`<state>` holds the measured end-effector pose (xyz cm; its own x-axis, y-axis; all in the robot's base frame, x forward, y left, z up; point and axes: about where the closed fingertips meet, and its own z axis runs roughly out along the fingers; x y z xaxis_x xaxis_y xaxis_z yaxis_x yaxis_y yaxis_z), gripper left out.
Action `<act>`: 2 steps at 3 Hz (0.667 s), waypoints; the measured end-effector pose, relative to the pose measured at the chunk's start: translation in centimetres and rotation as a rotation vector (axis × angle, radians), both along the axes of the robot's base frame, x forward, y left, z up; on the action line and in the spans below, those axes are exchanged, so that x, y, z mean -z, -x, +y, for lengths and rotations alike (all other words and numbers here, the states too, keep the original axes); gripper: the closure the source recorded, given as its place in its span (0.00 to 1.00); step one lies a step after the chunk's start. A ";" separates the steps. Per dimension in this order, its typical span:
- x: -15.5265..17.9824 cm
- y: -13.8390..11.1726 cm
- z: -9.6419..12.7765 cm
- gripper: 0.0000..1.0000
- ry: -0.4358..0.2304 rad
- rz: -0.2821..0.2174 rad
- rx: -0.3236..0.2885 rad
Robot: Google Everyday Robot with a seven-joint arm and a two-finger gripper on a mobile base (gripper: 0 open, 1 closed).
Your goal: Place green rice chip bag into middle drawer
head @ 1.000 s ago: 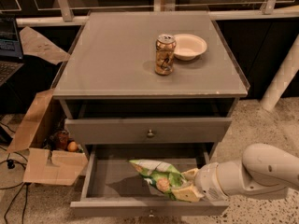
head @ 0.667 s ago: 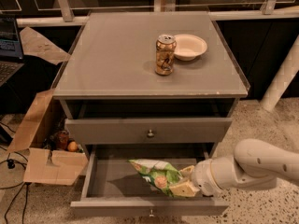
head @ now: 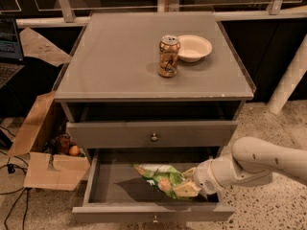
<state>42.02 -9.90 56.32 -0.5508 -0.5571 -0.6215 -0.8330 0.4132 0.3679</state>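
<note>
My gripper needs to set the green rice chip bag free on the middle drawer's bottom, toward the back [head: 167, 172], in the spot that lies below the knob.
The green rice chip bag [head: 158, 176] is held by my gripper in the pulled-out middle drawer [head: 103, 186], right of its centre, green and white with tan chip images. My gripper [head: 188, 188] reaches in from the right on a white arm and sits at the bag's right end, low in the drawer and touching it.
The upper grey drawer front [head: 153, 134] with a knob is closed. On the cabinet top stand a brown-gold can [head: 169, 56] and a white bowl [head: 193, 47]. An open cardboard box [head: 45, 150] with items sits on the floor at the left. A white post [head: 290, 78] leans at the right.
My arm has drawn slightly left and down into the drawer with the bag. The bag sits a little lower in the drawer.
</note>
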 end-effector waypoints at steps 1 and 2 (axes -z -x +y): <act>1.0 -0.1 -0.1 1.00 0.005 0.023 0.007; 1.8 -0.1 -0.5 1.00 0.040 0.037 0.056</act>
